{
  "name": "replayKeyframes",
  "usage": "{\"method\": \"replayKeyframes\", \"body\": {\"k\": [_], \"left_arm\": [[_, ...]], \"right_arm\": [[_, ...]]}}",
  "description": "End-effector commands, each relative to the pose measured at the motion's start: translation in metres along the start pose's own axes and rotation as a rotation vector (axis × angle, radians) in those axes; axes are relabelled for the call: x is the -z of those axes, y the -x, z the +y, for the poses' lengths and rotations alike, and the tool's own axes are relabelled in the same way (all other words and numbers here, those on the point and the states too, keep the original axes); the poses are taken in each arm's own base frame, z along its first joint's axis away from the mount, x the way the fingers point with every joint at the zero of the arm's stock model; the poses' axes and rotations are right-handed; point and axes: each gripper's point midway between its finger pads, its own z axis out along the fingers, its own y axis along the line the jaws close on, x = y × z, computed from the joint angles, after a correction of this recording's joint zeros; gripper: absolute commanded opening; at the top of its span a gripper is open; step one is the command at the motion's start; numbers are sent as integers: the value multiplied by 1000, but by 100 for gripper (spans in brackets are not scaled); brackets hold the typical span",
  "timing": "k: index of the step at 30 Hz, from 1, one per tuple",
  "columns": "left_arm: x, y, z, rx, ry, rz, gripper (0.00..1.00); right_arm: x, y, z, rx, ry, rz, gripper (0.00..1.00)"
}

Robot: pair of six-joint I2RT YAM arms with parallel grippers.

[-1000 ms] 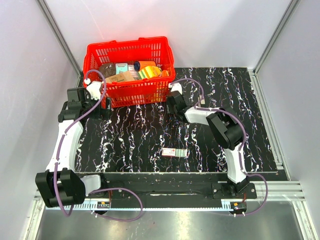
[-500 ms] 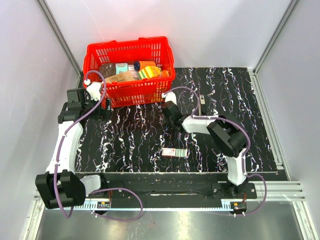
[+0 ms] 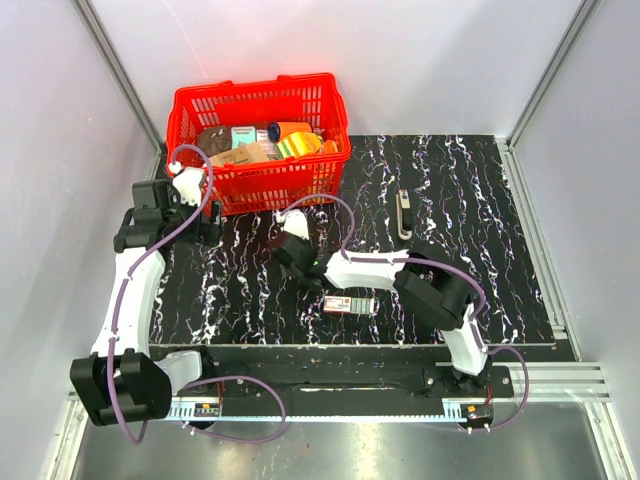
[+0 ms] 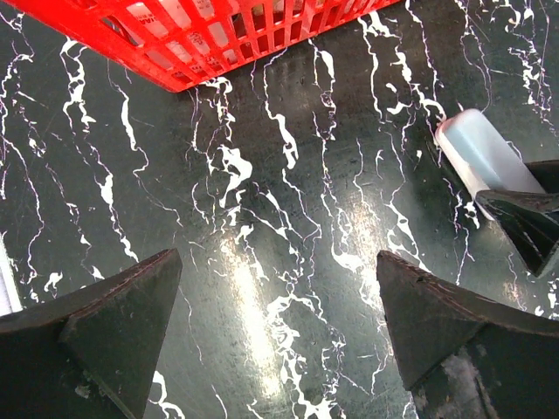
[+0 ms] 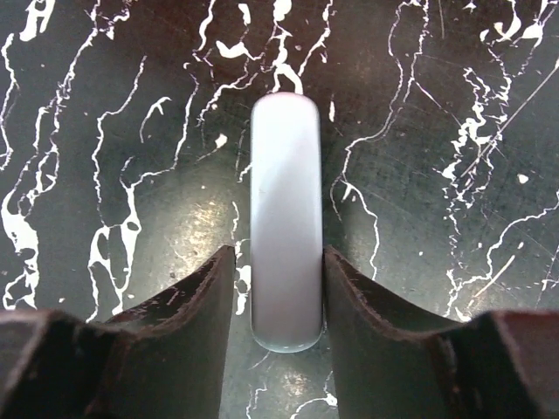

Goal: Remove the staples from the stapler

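The flat-lying oblong has a gap between it and one finger, so my right gripper should pinch the oblong's near end (image 5: 286,305) and lift it up to my left gripper.
The slim black stapler (image 3: 403,214) with a grey metal channel lies alone on the marbled mat, right of centre, away from both grippers. My right gripper (image 3: 297,264) reaches far left of it. In the right wrist view its fingers (image 5: 279,288) are closed on the sides of a rounded pale blue-and-white oblong (image 5: 286,218), which is held above the mat. The oblong also shows in the left wrist view (image 4: 483,159). My left gripper (image 4: 279,340) is wide open and empty over bare mat, near the basket's front left corner (image 3: 203,226).
A red basket (image 3: 262,190) full of packets stands at the back left, and its mesh wall shows in the left wrist view (image 4: 218,39). A small red-green-white box (image 3: 349,304) lies near the mat's front edge. Grey walls close in both sides.
My right arm has swung left and toward the front, from beside the basket's right corner to the mat's middle left. The stapler now shows fully. The left arm has barely moved.
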Motion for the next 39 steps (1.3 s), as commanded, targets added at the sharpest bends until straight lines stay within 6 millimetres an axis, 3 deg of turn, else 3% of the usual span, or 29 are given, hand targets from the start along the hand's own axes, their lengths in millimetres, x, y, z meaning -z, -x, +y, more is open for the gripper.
{"method": "replayKeyframes", "body": {"k": [1,8,14,18,22,24,27,33,35,39], "left_arm": [[9,7,2,-29,15,-46,99],[9,8,0,-26,5,-50,99],[9,7,-2,-25,-5,-49,99],[6,2,-4,-23,-16,-39,99],[0,-5,-6,-15,-27,-25,99],[-4,-8,-11,-28,-46,-21,99],[-9,-11,-22,-38,-96,-25,99],[-16,-16,-64,-100,-259,-36,99],[-19,-22,-81,-137,-319,-32,99],[-25,-31,-97,-144,-407,-9,99]], "right_arm": [[1,14,10,-46,-28,-1,52],[-4,8,15,-13,-47,49,62],[0,7,10,14,-77,75,59],[4,11,8,11,-78,68,49],[8,17,12,0,-57,59,31],[12,26,17,-15,-38,48,19],[22,50,29,-60,5,6,9],[56,108,51,-220,132,-120,4],[65,119,58,-282,185,-157,3],[84,138,65,-411,297,-246,0]]}}
